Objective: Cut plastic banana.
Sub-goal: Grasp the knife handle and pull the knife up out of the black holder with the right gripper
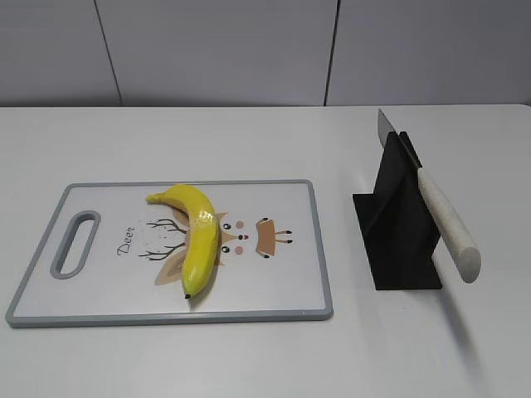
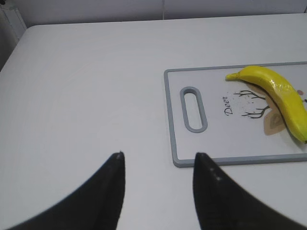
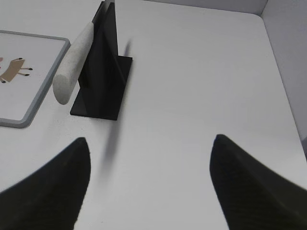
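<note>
Next, I move my right gripper to the middle of the knife's white handle (image 1: 448,222) (image 3: 75,60), which sticks out of the black stand, and close it there.
The plastic banana (image 1: 199,236) is glossy yellow and lies curved on a white cutting board (image 1: 108,286) with a grey rim; both also show in the left wrist view, banana (image 2: 280,96), board (image 2: 216,139). A knife with a white handle (image 1: 448,224) rests in a black stand (image 1: 394,220), to the right of the board; it also shows in the right wrist view (image 3: 72,64). My left gripper (image 2: 158,155) is open and empty above bare table, left of the board's near corner. My right gripper (image 3: 151,141) is open and empty, right of the stand. Neither gripper shows in the exterior view.
The board has a grey handle slot (image 1: 76,243) at its left end and a deer drawing under the banana. The white table runs to a grey wall (image 1: 249,50) at the back. The table's right edge (image 3: 280,81) shows in the right wrist view.
</note>
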Available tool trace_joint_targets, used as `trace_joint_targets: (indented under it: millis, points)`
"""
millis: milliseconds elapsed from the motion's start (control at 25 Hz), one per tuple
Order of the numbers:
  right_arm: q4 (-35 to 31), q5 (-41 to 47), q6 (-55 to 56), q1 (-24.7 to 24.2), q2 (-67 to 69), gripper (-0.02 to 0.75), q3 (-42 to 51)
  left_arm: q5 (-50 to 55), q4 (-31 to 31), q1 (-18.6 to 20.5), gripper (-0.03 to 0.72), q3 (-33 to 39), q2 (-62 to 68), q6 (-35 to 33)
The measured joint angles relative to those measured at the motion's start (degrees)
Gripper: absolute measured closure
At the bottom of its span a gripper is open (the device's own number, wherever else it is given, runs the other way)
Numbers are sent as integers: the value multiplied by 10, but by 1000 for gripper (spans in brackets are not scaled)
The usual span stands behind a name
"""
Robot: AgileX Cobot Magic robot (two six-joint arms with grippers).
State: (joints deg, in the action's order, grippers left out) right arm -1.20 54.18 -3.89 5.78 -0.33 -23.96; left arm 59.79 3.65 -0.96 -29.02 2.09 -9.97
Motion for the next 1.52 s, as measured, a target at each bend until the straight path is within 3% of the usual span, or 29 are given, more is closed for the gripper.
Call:
trace_joint_targets:
  millis: [400, 880, 1120, 1400, 1520]
  points:
    - [0, 2, 0, 0, 9, 150, -1, 0, 0, 0, 243, 0, 0, 0]
    - [0, 124, 7, 1, 266, 209, -151, 0, 0, 0, 252, 0, 0, 0]
    - [-1, 140, 101, 34, 366, 209, -194, 0, 0, 0, 254, 0, 0, 0]
    - [6, 143, 115, 124, 474, 209, -235, 0, 0, 0, 254, 0, 0, 0]
    - [5, 145, 116, 139, 533, 209, -258, 0, 0, 0, 254, 0, 0, 0]
